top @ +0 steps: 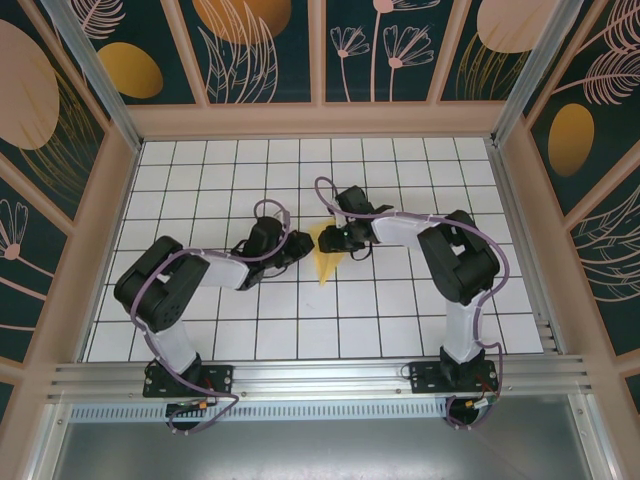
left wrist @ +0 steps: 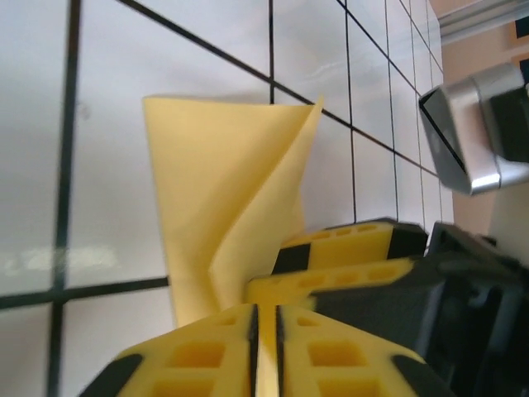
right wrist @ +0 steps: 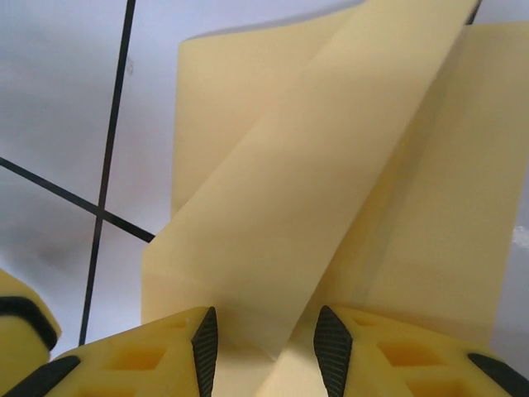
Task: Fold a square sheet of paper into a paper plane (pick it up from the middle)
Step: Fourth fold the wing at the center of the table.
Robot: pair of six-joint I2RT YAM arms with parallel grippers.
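My right gripper is crowding the standing flap next to my left gripper, so my right gripper needs to back away and my left gripper needs to take the paper's narrow near end (top: 323, 276).
The square sheet of paper (top: 326, 258) lies mid-table, pale yellow and folded into a wedge that narrows toward the near side. In the left wrist view the paper (left wrist: 223, 190) has one flap standing up along a crease. My left gripper (top: 300, 247) is at its left edge. Its jaws (left wrist: 266, 318) stand a narrow slit apart with nothing in the slit. My right gripper (top: 333, 240) is at the paper's far right. Its jaws (right wrist: 266, 339) are partly open around a folded flap of the paper (right wrist: 331, 165), pads off it. Its yellow fingers (left wrist: 339, 269) cross just ahead of the left ones.
The table (top: 400, 300) is white with a black grid, walled by a pale frame (top: 320, 120) at the back and sides. A metal rail (top: 320, 375) runs along the near edge by both arm bases. A grey housing of the right arm (left wrist: 471, 132) hangs nearby.
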